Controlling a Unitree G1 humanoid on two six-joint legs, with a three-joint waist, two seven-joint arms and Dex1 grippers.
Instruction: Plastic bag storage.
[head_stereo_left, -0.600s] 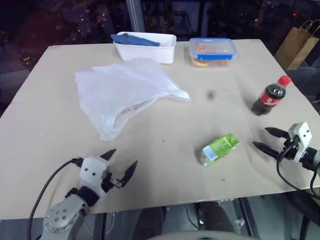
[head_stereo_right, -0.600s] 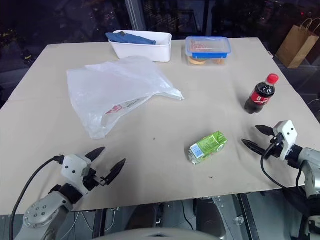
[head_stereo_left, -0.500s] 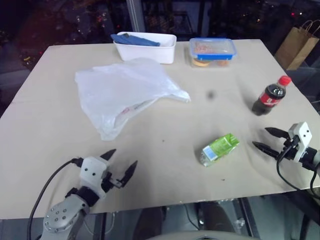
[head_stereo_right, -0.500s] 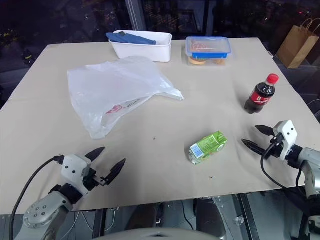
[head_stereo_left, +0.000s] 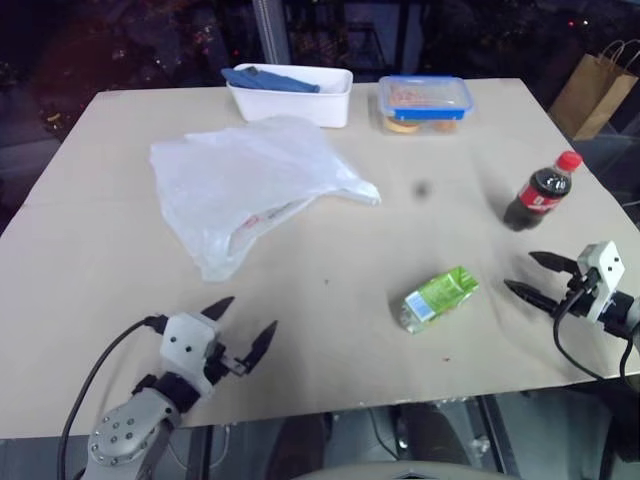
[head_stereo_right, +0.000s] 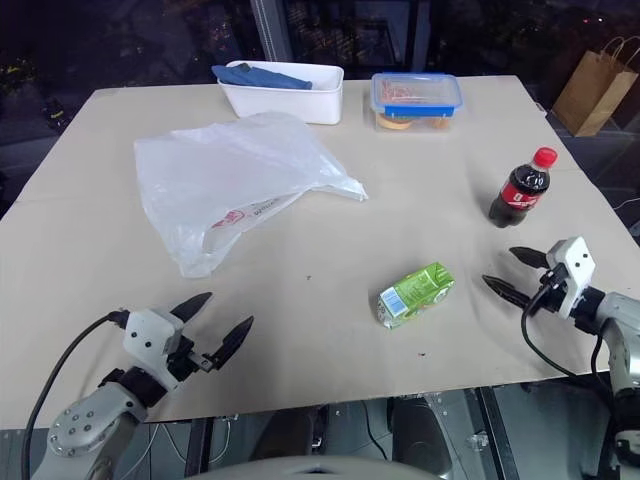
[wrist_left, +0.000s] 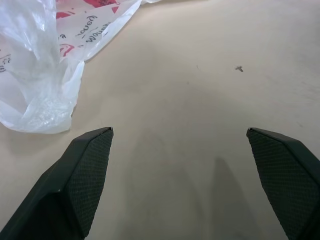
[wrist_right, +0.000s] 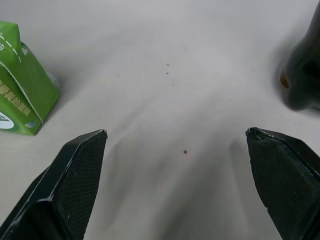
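Note:
The plastic bag narrows toward the front edge of the table, and my left gripper will close there on the near loose end (head_stereo_left: 215, 267) (wrist_left: 49, 116) of the bag.
The plastic bag (head_stereo_left: 245, 185), thin, translucent white and crinkled with red print, lies flat on the left half of the beige table (head_stereo_left: 90, 250); its edge (wrist_left: 45, 75) also appears in the left wrist view. My left gripper (head_stereo_left: 242, 325) hovers open near the table's front left edge, well short of the bag, nothing between its fingers (wrist_left: 85, 175). Near the front right edge my right gripper (head_stereo_left: 530, 275) stands open and empty, pointing left between the green carton and the cola bottle.
A green drink carton (head_stereo_left: 438, 297) lies front centre-right. A cola bottle (head_stereo_left: 540, 192) stands at the right. At the back are a white tub (head_stereo_left: 292, 95) holding a blue cloth and a blue-lidded food box (head_stereo_left: 424, 102). A brown paper bag (head_stereo_left: 598, 85) stands beyond the table's right corner.

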